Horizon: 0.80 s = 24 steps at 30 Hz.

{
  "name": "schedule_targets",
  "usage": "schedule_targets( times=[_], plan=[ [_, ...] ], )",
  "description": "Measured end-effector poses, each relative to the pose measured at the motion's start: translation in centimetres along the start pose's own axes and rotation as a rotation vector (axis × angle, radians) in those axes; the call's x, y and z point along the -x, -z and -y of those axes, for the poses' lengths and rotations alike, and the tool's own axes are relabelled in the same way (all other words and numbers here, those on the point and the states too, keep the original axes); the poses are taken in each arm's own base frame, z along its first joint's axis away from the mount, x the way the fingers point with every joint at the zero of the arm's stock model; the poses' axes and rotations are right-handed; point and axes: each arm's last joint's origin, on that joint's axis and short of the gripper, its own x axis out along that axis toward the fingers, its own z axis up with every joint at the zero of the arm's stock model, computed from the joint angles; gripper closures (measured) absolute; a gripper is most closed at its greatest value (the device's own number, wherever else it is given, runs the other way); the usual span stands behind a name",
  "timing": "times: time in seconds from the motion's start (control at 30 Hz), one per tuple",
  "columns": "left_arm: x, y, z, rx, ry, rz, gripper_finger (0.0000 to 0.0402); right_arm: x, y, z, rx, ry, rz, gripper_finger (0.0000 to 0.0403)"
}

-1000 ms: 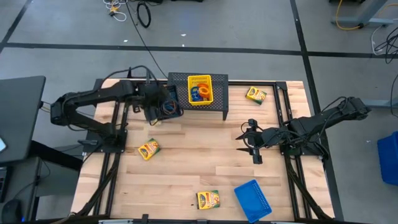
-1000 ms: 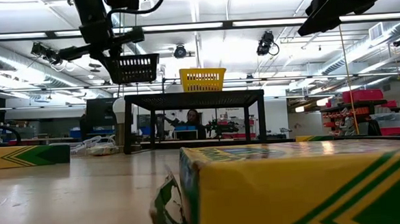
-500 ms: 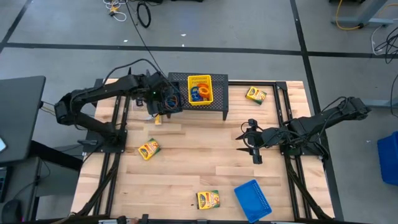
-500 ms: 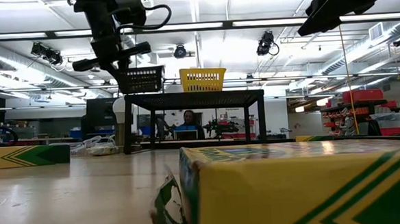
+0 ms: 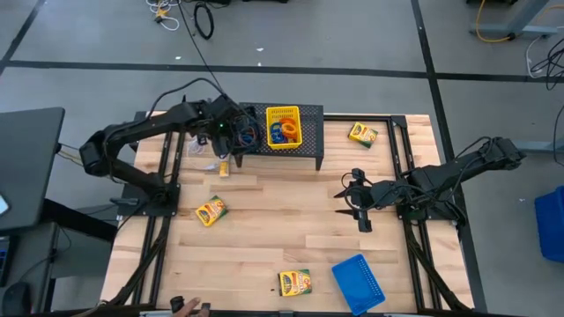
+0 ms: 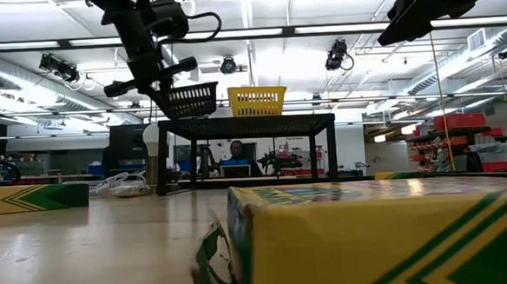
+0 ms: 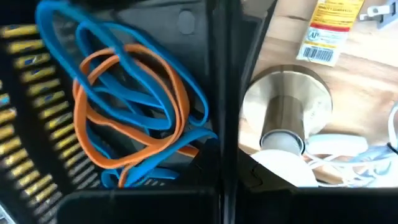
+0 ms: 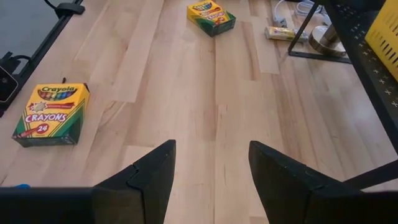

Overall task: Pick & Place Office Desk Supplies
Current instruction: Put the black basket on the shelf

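I need to move my right gripper next to the large black stand's bare end [image 5: 312,132] [image 8: 390,102] beside the yellow tray and close it there.
My left gripper [image 5: 231,141] is shut on the black mesh tray [image 6: 190,100], which holds blue and orange rubber-band loops [image 7: 130,106], over the left end of the large black stand [image 6: 245,121]. The yellow tray [image 5: 284,126] with more loops stands on the stand's top. Crayon boxes lie flat on the table at the far right [image 5: 362,134], at the left [image 5: 210,211] and at the near edge [image 5: 294,282]. The blue tray [image 5: 359,282] lies near the front edge. My right gripper [image 5: 357,207] hovers open right of the middle, with nothing between its fingers. My left gripper holds the black mesh tray by its left wall [image 6: 164,94], coming slanting down from above and from the table's left. The fingers themselves are hidden by the tray's dark wall [image 7: 217,93]. The tray sits slightly tilted, open side up, just above the stand's top.
A white round object with a cord [image 7: 283,124] and a small yellow-and-white package [image 5: 224,168] lie on the table below the stand's left end. A person's hand [image 5: 181,305] shows at the front edge. Bare wood lies in the table's middle [image 8: 211,93].
My left gripper has carried the black tray toward the table's right and far side and down, from beside the stand to over its left end, close to the yellow tray. The tray has tipped slightly. My right gripper has kept still.
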Motion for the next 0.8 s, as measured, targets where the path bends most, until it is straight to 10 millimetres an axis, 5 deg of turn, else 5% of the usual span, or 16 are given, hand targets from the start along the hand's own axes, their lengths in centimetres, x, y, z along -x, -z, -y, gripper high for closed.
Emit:
schedule_targets(
  times=[0.8],
  plan=[
    [-1.5,0.2,-0.7,-0.066,0.007,-0.060,0.0381,0.0,0.0,-0.1,0.012,-0.023,0.000,0.0190]
  ],
)
